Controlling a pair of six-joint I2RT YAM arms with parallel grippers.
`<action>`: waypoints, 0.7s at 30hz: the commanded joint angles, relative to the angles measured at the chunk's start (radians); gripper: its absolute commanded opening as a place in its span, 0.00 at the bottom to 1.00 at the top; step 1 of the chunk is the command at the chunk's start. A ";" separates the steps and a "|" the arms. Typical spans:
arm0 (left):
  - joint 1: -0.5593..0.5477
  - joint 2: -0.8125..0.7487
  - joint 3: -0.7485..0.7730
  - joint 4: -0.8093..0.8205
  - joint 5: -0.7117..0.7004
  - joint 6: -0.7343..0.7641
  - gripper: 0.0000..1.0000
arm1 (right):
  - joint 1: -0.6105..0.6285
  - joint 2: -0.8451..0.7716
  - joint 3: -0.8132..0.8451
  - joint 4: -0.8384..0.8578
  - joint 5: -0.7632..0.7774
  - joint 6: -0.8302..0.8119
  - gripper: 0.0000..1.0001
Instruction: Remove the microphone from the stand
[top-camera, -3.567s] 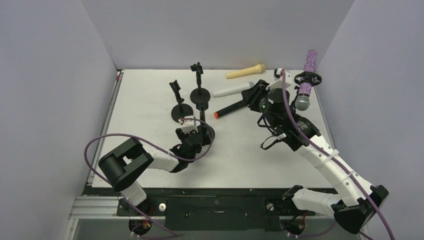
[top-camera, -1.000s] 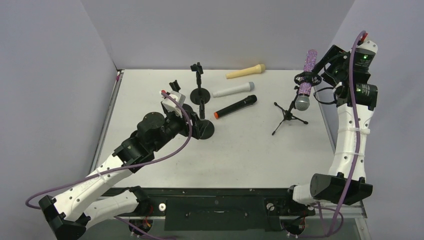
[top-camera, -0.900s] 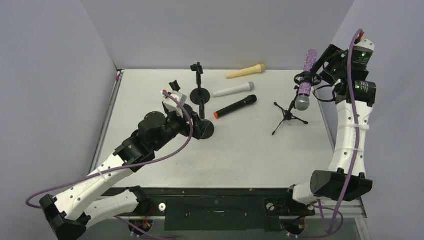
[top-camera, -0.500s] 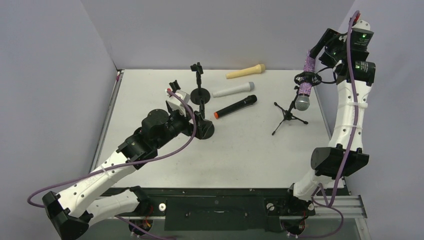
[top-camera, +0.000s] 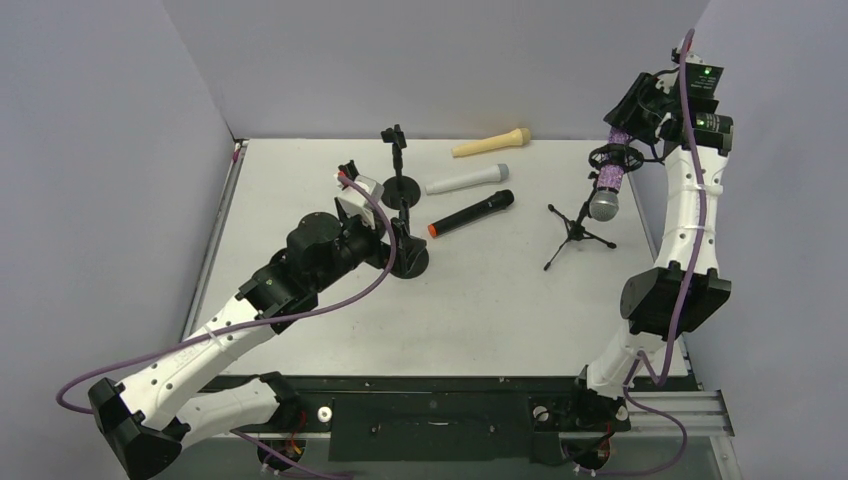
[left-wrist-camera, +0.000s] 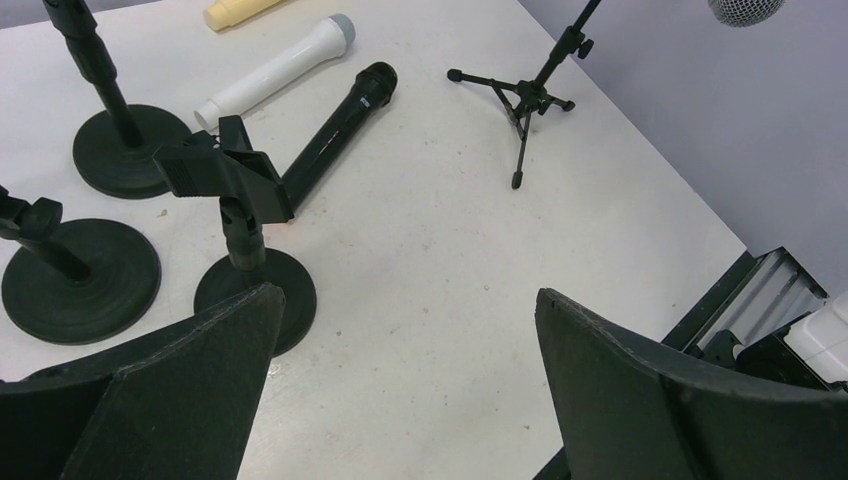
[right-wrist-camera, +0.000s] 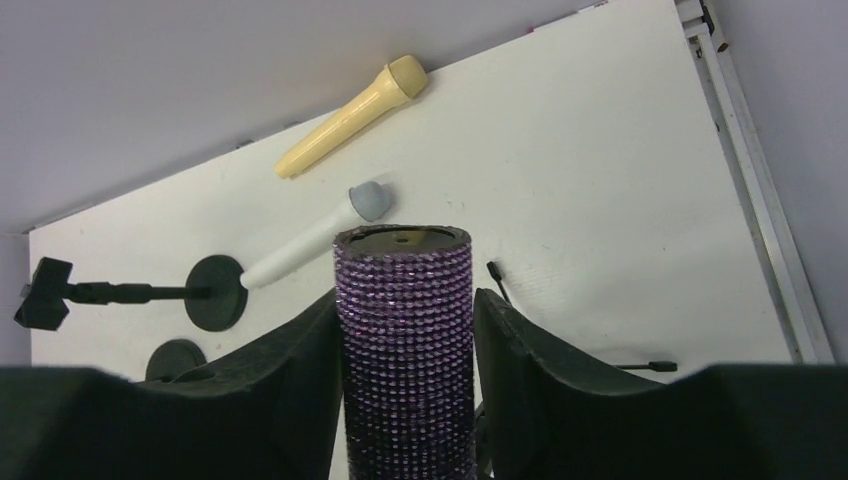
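My left gripper is going to close on the silver mesh head (top-camera: 604, 205) (left-wrist-camera: 747, 9) of the purple glitter microphone, which hangs in the clip of the tripod stand.
The purple glitter microphone (top-camera: 609, 178) with a silver mesh head hangs head-down in a black clip on a small tripod stand (top-camera: 574, 232) at the right of the table. My right gripper (top-camera: 626, 112) is high up, over the top end of its handle. In the right wrist view the handle (right-wrist-camera: 405, 340) stands between the two fingers (right-wrist-camera: 290, 400), which sit against both its sides. My left gripper (top-camera: 392, 250) is open and empty above the round-based stands, far from the tripod (left-wrist-camera: 522, 100).
Three black round-based stands (top-camera: 400, 187) stand left of centre. A yellow microphone (top-camera: 490, 143), a white one (top-camera: 465, 180) and a black one (top-camera: 470, 213) lie on the table between them and the tripod. The right wall is close behind my right arm.
My right gripper rose and moved left from beside the clip to over the top of the purple handle. My left gripper rose near the round stands.
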 joint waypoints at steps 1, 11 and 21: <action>0.004 0.001 0.047 0.028 0.022 0.000 0.96 | -0.002 0.004 0.016 -0.006 -0.039 0.047 0.39; 0.004 0.000 0.014 0.074 0.033 -0.039 0.96 | 0.008 -0.116 -0.161 0.068 -0.069 0.256 0.00; 0.005 0.013 -0.005 0.121 0.045 -0.065 0.96 | 0.120 -0.325 -0.310 0.144 0.050 0.498 0.00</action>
